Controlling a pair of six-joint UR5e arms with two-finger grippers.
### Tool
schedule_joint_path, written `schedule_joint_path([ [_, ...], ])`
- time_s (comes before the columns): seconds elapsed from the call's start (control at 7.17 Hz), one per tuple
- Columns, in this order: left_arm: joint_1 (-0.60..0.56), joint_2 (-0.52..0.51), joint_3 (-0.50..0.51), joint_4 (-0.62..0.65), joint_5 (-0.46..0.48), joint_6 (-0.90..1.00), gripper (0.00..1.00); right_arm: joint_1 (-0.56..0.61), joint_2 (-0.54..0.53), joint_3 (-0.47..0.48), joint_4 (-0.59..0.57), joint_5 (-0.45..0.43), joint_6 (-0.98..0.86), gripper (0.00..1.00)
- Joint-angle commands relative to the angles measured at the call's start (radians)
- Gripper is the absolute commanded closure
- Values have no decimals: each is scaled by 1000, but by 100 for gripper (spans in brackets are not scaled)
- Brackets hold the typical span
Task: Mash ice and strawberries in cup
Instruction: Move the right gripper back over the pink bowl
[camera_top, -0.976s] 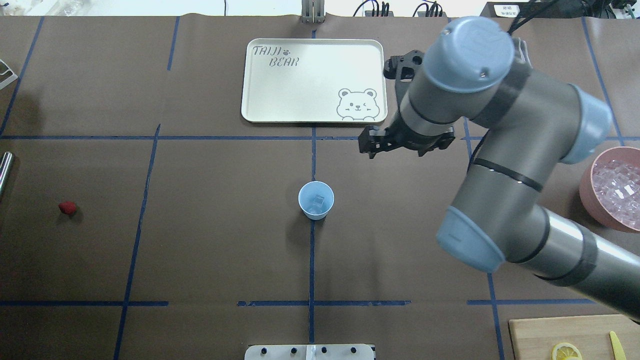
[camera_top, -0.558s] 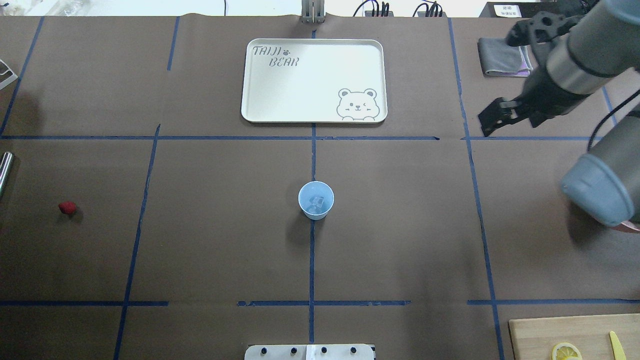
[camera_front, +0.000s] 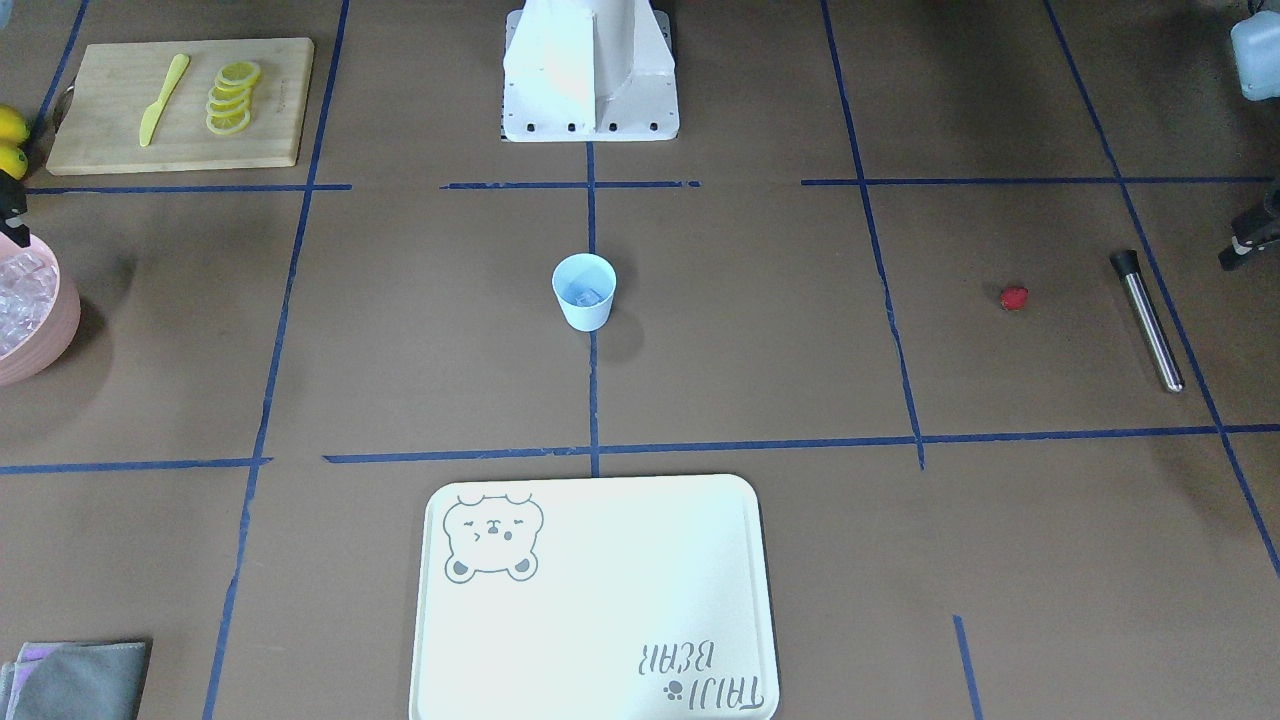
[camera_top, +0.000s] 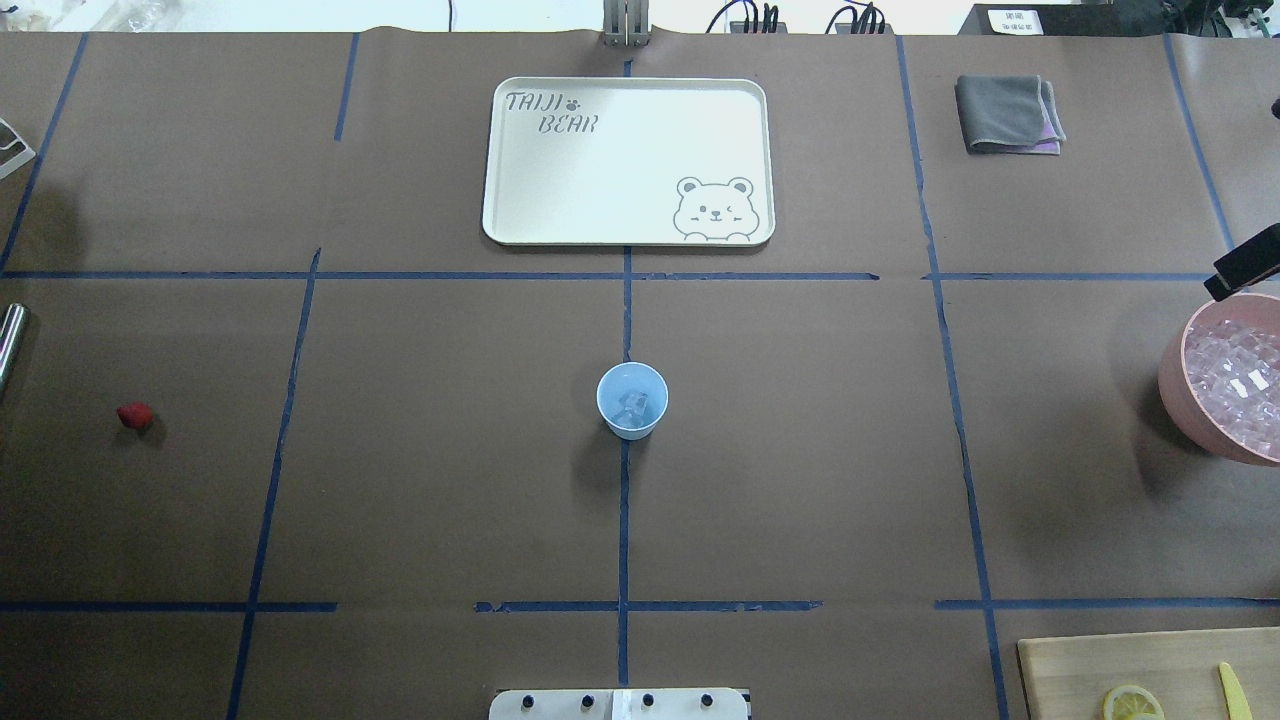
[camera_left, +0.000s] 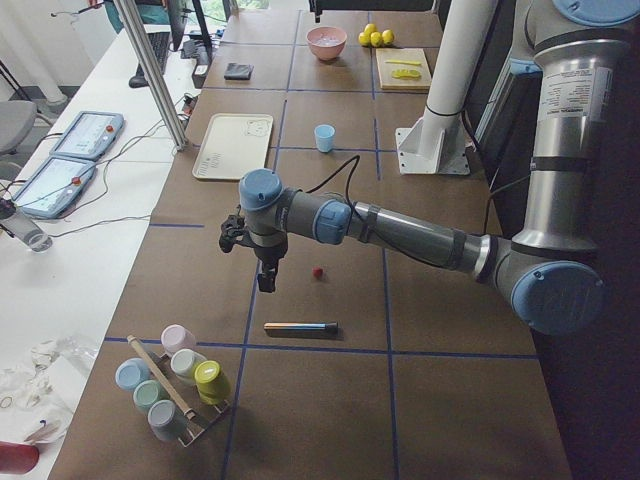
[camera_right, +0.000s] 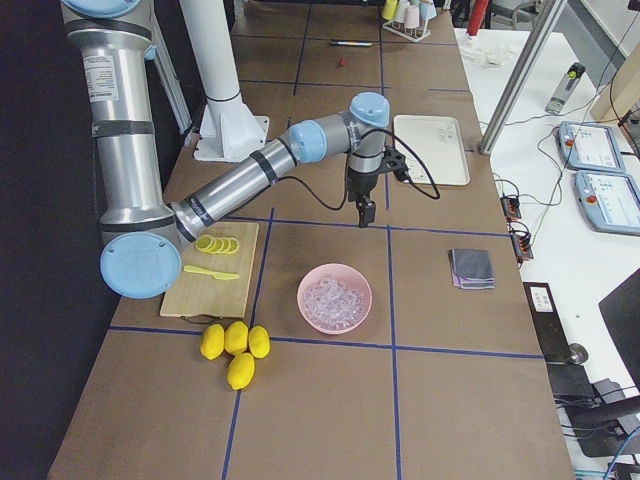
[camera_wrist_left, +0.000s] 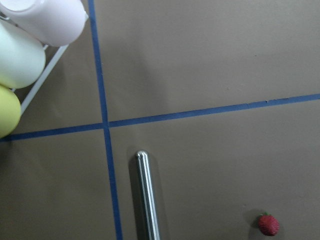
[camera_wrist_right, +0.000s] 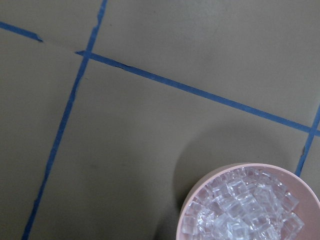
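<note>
I will next reach down with my right gripper and close it on an ice cube near the middle of the pile (camera_front: 8, 298) (camera_wrist_right: 237, 229) in the pink bowl.
The pale-blue cup (camera_top: 632, 400) stands upright at the table's centre, and a few pieces of clear ice (camera_front: 585, 294) lie in its bottom. One red strawberry (camera_top: 135, 415) lies alone far out on my left side, also low in the left wrist view (camera_wrist_left: 268, 224). My left gripper (camera_left: 264, 278) hangs above the table close to that strawberry (camera_left: 317, 271). My right gripper (camera_right: 362, 212) hovers just beyond the pink bowl. Only one dark finger (camera_top: 1245, 265) of it shows from overhead. Both grippers are wide open.
The pink bowl (camera_top: 1172, 380) full of ice cubes sits at the right edge. A steel rod (camera_front: 1146, 320) lies by the strawberry, near a rack of cups (camera_left: 175, 385). A white tray (camera_top: 628, 160), a grey cloth (camera_top: 1008, 113) and a cutting board (camera_front: 175, 105) with lemon slices lie around.
My right arm has swung away from the tray's edge near the cup, out to the right toward the pink bowl, and has nearly left the overhead view. Cup and strawberry have not moved.
</note>
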Motion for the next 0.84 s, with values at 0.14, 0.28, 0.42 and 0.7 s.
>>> schedule_joint_path([
  [0.14,1,-2,-2,0,-1,-1,0,15,-167,-171,444,75,-22,1],
  [0.28,1,-2,0,0,-1,-1,0,15,-168,-246,518,97,-23,1],
  [0.42,1,-2,-2,0,-1,-1,0,14,-165,-257,523,104,-19,2],
  [0.7,1,-3,-2,-2,-1,-1,0,14,-168,-300,517,105,-26,12],
])
